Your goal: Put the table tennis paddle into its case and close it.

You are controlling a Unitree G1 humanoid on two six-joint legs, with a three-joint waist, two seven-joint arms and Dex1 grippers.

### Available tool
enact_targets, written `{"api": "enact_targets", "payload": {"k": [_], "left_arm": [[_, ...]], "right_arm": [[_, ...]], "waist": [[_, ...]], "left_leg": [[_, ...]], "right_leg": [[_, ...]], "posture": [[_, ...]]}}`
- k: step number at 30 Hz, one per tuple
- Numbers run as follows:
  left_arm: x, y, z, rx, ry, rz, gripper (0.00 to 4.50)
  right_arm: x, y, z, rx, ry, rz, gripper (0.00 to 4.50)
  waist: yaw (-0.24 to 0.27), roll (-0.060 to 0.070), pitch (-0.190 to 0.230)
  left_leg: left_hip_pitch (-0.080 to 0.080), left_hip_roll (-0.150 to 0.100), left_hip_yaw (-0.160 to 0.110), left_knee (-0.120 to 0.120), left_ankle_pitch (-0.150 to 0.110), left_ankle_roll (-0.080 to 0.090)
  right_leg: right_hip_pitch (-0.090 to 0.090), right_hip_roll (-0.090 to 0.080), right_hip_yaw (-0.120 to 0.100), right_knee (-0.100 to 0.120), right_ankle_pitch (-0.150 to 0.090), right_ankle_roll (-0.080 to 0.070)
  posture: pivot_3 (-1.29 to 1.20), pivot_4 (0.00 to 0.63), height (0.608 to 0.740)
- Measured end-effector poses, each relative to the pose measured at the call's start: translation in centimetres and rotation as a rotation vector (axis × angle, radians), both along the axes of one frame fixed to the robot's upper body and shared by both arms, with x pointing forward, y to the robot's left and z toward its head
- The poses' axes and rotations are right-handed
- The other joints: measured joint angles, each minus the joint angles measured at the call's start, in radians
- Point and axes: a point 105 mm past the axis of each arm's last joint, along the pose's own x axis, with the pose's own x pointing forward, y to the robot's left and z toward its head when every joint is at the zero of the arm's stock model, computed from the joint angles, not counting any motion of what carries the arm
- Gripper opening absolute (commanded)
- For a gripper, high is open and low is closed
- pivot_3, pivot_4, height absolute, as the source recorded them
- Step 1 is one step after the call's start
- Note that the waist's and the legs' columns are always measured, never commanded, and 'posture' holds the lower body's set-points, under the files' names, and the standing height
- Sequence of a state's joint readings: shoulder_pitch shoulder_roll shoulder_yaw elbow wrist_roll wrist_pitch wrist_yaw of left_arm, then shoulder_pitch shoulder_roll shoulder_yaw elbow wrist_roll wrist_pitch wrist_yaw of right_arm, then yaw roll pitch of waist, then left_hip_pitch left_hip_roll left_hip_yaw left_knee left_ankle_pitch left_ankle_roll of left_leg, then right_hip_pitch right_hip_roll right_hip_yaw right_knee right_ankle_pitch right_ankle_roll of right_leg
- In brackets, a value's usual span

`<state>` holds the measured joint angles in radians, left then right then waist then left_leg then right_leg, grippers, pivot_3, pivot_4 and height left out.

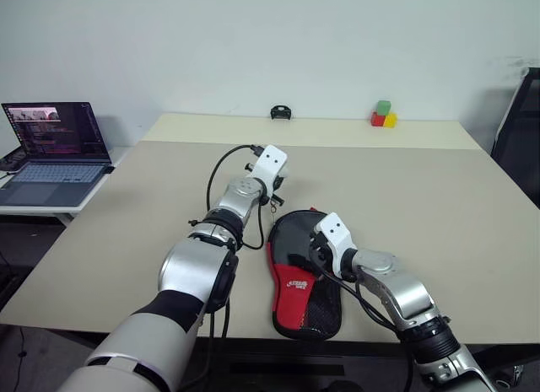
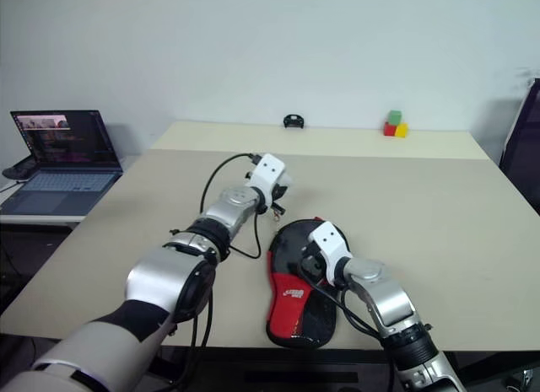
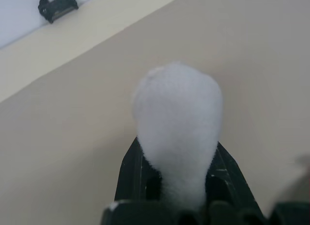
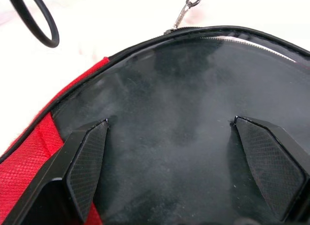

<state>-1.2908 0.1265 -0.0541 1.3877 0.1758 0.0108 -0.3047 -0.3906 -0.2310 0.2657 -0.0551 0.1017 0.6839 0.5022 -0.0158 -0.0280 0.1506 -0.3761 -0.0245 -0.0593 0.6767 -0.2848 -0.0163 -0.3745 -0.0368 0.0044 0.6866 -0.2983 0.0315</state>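
Next, my left gripper lets go of the white fuzzy thing on the table (image 1: pixel 341 204) just past the round end of the case, near my right gripper.
The case (image 1: pixel 297 284), a black pouch with a red panel and a mesh pocket, lies flat near the table's front edge. Its zipper rim (image 4: pixel 242 38) gapes a little along the round end, and a metal zipper pull (image 4: pixel 186 9) sticks out beyond it. My right gripper (image 4: pixel 169 152) stands open just over the case's round black face (image 4: pixel 169 89), its fingers (image 4: pixel 89 162) wide apart. My left gripper (image 1: pixel 276 194) is shut at the far end of the case. A white blurred shape (image 3: pixel 178 123) rises between its fingers; what it is I cannot tell. The table tennis paddle is hidden.
A laptop (image 1: pixel 55 147) sits on a low side table to the left. Coloured blocks (image 1: pixel 384 115) and a small black object (image 1: pixel 281 113) stand at the table's far edge. A black cable (image 1: pixel 221 169) loops beside my left arm. A dark chair (image 1: pixel 521 131) is at the right.
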Motion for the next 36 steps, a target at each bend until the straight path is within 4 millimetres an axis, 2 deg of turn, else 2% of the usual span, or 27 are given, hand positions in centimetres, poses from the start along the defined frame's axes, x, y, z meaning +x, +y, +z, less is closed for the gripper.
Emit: {"api": "enact_targets", "payload": {"k": [7, 15, 28, 32, 36], "left_arm": [[-0.4, -3.6, 0.7, 0.088, -0.082, -0.064, 0.36], [-0.6, -5.9, 1.8, 0.154, -0.158, -0.062, 0.36], [-2.5, -11.4, 2.2, 0.291, -0.267, -0.2, 0.36], [-3.3, -12.5, 1.0, 0.31, -0.226, -0.278, 0.36], [-4.4, -12.5, -2.2, 0.336, -0.11, -0.379, 0.36]], "right_arm": [[-0.7, -1.2, 0.0, 0.019, 0.001, -0.108, 4.5], [-1.8, -1.4, 0.0, 0.04, 0.007, -0.196, 4.5], [-3.3, -1.8, 0.1, 0.054, 0.019, -0.272, 4.5], [-3.3, -1.8, 0.0, 0.058, 0.023, -0.283, 4.5], [-3.3, -1.5, 0.0, 0.066, 0.026, -0.28, 4.5]], "waist": [[0.014, 0.0, 0.0], [0.016, 0.0, 0.0], [0.018, 0.001, 0.001], [0.018, 0.001, 0.001], [0.014, 0.001, 0.001]], "left_leg": [[-0.002, -0.001, -0.005, -0.001, 0.0, 0.0], [-0.004, -0.002, -0.009, -0.001, 0.0, 0.0], [-0.006, -0.005, -0.011, -0.002, 0.0, 0.0], [-0.006, -0.005, -0.011, -0.002, 0.0, 0.0], [-0.005, -0.005, -0.011, -0.003, 0.0, 0.0]], "right_leg": [[0.002, 0.0, -0.009, -0.006, 0.001, 0.001], [0.002, -0.001, -0.014, -0.007, 0.0, 0.002], [0.002, -0.001, -0.015, -0.008, -0.004, 0.009], [0.002, -0.002, -0.015, -0.008, -0.005, 0.01], [0.002, -0.002, -0.015, -0.008, -0.005, 0.009]], "posture": [[0.0, 0.15, 0.74], [0.0, 0.15, 0.74], [0.0, 0.15, 0.74], [0.0, 0.15, 0.74], [0.0, 0.15, 0.74]]}}
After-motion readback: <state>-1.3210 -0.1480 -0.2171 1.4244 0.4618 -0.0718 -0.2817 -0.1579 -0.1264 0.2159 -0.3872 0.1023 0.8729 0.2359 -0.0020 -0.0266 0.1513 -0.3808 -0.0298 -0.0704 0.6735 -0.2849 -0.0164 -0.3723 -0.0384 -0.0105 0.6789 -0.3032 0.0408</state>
